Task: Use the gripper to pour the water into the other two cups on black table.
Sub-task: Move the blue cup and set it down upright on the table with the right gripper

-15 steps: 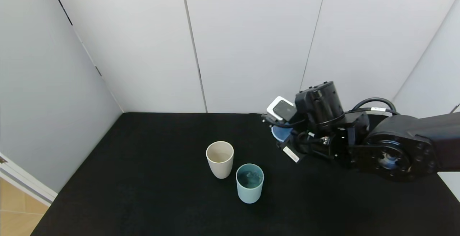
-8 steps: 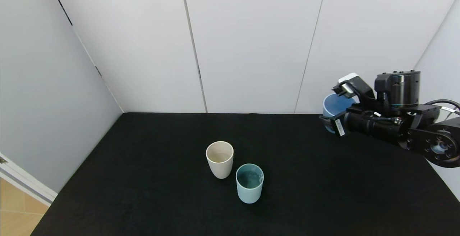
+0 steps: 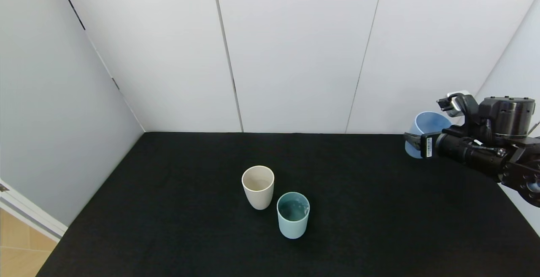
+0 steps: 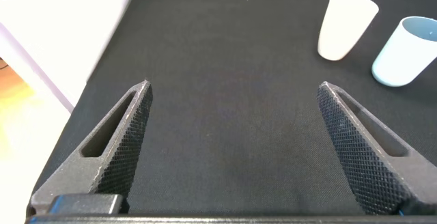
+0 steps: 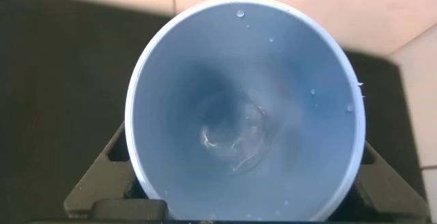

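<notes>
The blue cup will be put down on bare cloth (image 3: 403, 194) just below my right gripper, far away from the teal cup.
The cream-beige cup (image 3: 257, 186) and the pale teal cup (image 3: 292, 214) stand upright side by side at the middle of the black table (image 3: 177, 226). Water (image 3: 292, 210) shows inside the teal cup. My right gripper (image 3: 417, 142) is shut on a periwinkle-blue cup (image 3: 427, 130) and holds it nearly upright above the table's far right edge, well away from the two cups. In the right wrist view the blue cup (image 5: 307, 80) fills the frame, with a little water (image 5: 235, 138) at its bottom. My left gripper (image 4: 232, 94) is open and empty over bare cloth, with the cream cup (image 4: 345, 26) and teal cup (image 4: 406, 50) beyond it.
White wall panels (image 3: 295, 49) close in the table at the back and on both sides. The table's left edge (image 3: 59, 243) drops to a wooden floor.
My right arm has swung away to the right and back with the blue cup, and the cup has turned from tilted to nearly upright. The two cups on the table have not moved.
</notes>
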`<move>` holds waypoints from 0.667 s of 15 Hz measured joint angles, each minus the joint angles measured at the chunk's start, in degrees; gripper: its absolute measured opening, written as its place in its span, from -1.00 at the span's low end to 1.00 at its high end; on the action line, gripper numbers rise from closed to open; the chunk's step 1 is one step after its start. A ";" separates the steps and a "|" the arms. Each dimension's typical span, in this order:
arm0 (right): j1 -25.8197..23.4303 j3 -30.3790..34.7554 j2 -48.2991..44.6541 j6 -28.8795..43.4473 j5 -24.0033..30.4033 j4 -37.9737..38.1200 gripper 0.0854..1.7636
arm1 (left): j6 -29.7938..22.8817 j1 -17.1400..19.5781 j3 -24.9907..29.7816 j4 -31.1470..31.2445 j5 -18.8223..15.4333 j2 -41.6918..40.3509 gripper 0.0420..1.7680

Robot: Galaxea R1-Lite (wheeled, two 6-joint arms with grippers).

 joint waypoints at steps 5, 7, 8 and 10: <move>-1.58 6.34 4.53 0.85 0.94 -8.08 0.47 | 0.00 0.00 0.00 0.02 -0.02 0.00 0.94; -1.40 7.17 5.96 1.83 3.05 -8.80 0.47 | 0.00 0.00 0.00 0.02 0.00 0.00 0.94; -1.40 7.33 6.35 1.91 3.28 -8.90 0.47 | 0.02 0.00 0.00 0.02 0.01 0.00 0.94; -1.40 7.53 7.34 1.85 3.30 -8.91 0.47 | 0.00 0.00 0.00 0.07 -0.02 0.00 0.94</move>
